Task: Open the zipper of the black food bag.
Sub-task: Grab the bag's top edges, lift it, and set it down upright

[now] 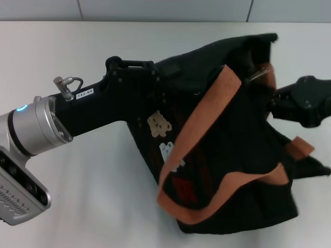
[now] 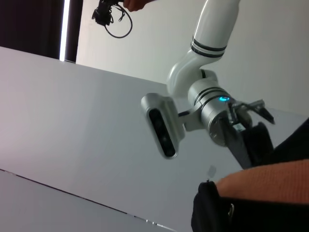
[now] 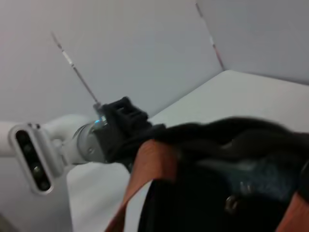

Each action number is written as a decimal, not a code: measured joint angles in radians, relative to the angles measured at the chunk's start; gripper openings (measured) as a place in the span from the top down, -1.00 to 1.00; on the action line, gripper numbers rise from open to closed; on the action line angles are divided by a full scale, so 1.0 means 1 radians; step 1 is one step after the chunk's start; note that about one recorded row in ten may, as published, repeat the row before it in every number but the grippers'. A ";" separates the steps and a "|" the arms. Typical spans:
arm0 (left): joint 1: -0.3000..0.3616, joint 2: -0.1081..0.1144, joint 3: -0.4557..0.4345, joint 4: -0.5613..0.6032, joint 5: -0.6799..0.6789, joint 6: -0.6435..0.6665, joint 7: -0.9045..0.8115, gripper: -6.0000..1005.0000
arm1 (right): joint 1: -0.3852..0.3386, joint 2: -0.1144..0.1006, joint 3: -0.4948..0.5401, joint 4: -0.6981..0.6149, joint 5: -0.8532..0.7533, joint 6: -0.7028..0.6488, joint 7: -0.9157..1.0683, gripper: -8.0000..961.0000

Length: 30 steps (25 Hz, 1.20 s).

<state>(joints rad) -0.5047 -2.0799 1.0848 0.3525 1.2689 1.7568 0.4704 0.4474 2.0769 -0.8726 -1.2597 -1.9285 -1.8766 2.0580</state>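
The bag's side below the silver pull tab is against my right gripper, so I should open it, move up and take the pull tab [image 1: 257, 76] before I pull.
The black food bag [image 1: 227, 155] lies tilted and bunched right of the table's middle. Its orange-brown straps [image 1: 207, 113] drape across its front, near a tan bear patch [image 1: 159, 124]. My left gripper [image 1: 155, 77] comes in from the left and is shut on the bag's upper left rim, pulling the fabric taut. My right gripper [image 1: 274, 101] sits against the bag's upper right end. A small silver pull tab of the zipper [image 1: 257, 76] shows just above it. In the right wrist view, the left gripper [image 3: 123, 128] holds the bag's rim [image 3: 217, 140]. The zip track itself is hard to make out.
The white table [image 1: 77, 181] stretches out to the left of the bag and in front of it. A grey wall [image 1: 155, 8] runs along the table's far edge. My left arm's wrist camera housing [image 1: 20, 196] hangs low at the near left.
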 joint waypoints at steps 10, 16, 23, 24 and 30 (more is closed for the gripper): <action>-0.003 0.000 0.004 0.000 0.000 -0.001 -0.012 0.78 | -0.033 0.001 0.150 0.000 0.121 -0.090 -0.232 0.84; -0.004 0.000 0.005 0.001 0.001 0.002 -0.012 0.78 | -0.040 0.004 0.163 -0.012 0.158 -0.037 -0.218 0.68; -0.005 0.000 0.007 0.005 0.006 0.000 -0.012 0.78 | -0.012 0.005 0.107 -0.017 0.123 0.033 -0.153 0.40; -0.005 0.000 0.007 0.005 0.006 0.000 -0.012 0.78 | -0.012 0.005 0.107 -0.017 0.123 0.033 -0.153 0.39; -0.008 0.000 0.007 0.007 0.006 -0.001 -0.012 0.78 | 0.022 0.004 0.071 -0.003 0.097 0.062 -0.116 0.21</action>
<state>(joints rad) -0.5126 -2.0800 1.0923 0.3590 1.2754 1.7561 0.4587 0.4696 2.0805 -0.8020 -1.2626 -1.8320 -1.8141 1.9423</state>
